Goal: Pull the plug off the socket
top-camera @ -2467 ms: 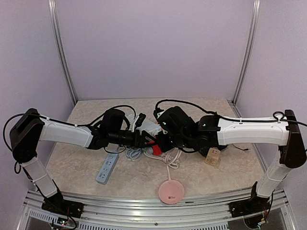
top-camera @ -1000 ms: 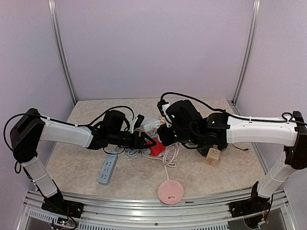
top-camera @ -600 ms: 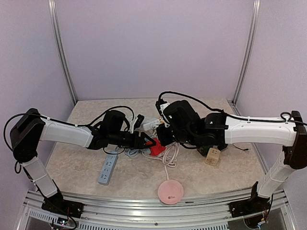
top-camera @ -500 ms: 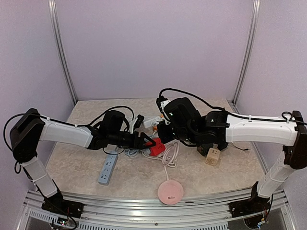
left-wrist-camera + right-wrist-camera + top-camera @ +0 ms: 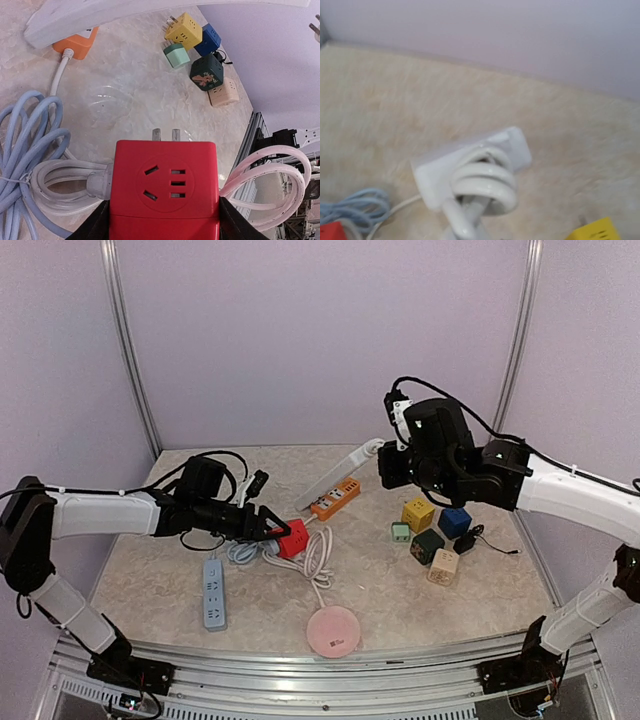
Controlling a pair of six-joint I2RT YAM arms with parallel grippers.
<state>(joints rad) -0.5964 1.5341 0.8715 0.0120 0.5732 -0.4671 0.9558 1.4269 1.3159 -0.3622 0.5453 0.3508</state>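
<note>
My right gripper needs to lower the white power strip onto the table (image 5: pixel 381 482) (image 5: pixel 540 165) between the orange power strip and yellow cube before letting go of its coiled cable.
The plug is a red cube adaptor (image 5: pixel 293 537) (image 5: pixel 165 185) with two bare metal prongs (image 5: pixel 165 134) pointing away from my left wrist. My left gripper (image 5: pixel 275 530) (image 5: pixel 164 222) is shut on it, one black finger on each side. The socket, a long white power strip (image 5: pixel 335 475) (image 5: pixel 150 10) (image 5: pixel 470 160), hangs tilted above the table, apart from the cube. My right gripper (image 5: pixel 385 455) is raised at its upper end, shut on the strip's coiled white cable (image 5: pixel 482 187). Its fingers are hidden in the right wrist view.
An orange power strip (image 5: pixel 335 498) (image 5: pixel 75 42) lies under the white one. Several coloured cube adaptors (image 5: pixel 430 535) (image 5: pixel 200 50) sit at the right. A grey-blue power strip (image 5: pixel 212 592), a pink round disc (image 5: pixel 332 630), and white (image 5: pixel 315 555) and light-blue (image 5: pixel 240 552) cable coils lie near the front.
The two arms have drawn apart. The right one rose up and right with the white strip; the left one pulled back left with the red cube, now free of the strip.
</note>
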